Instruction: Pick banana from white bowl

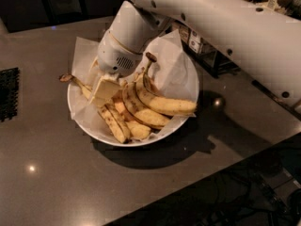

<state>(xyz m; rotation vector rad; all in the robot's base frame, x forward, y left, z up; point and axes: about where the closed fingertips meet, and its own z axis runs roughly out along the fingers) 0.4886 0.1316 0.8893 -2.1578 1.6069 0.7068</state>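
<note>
I'm too near the speckled banana's stem end; next I open, shift down along it and grip closer to its middle (pixel 108 117).
The white bowl (pixel 84 121), lined with crinkled white paper, stands on the dark counter. The brown-speckled banana (pixel 115 124) lies along its left side, its long thin stem (pixel 70 79) sticking out over the left rim. A bunch of more than two yellow bananas (pixel 162 105) lies to its right. My gripper (pixel 104 91) reaches down into the bowl from the upper right and sits on the upper part of the speckled banana, hiding that part of it.
The big white arm (pixel 225 22) crosses the top right above the bowl. A dark box with labels (pixel 197 44) stands behind the bowl at the right. A black grille (pixel 8 93) lies at the left edge. The counter's front edge (pixel 197 173) runs diagonally at the lower right.
</note>
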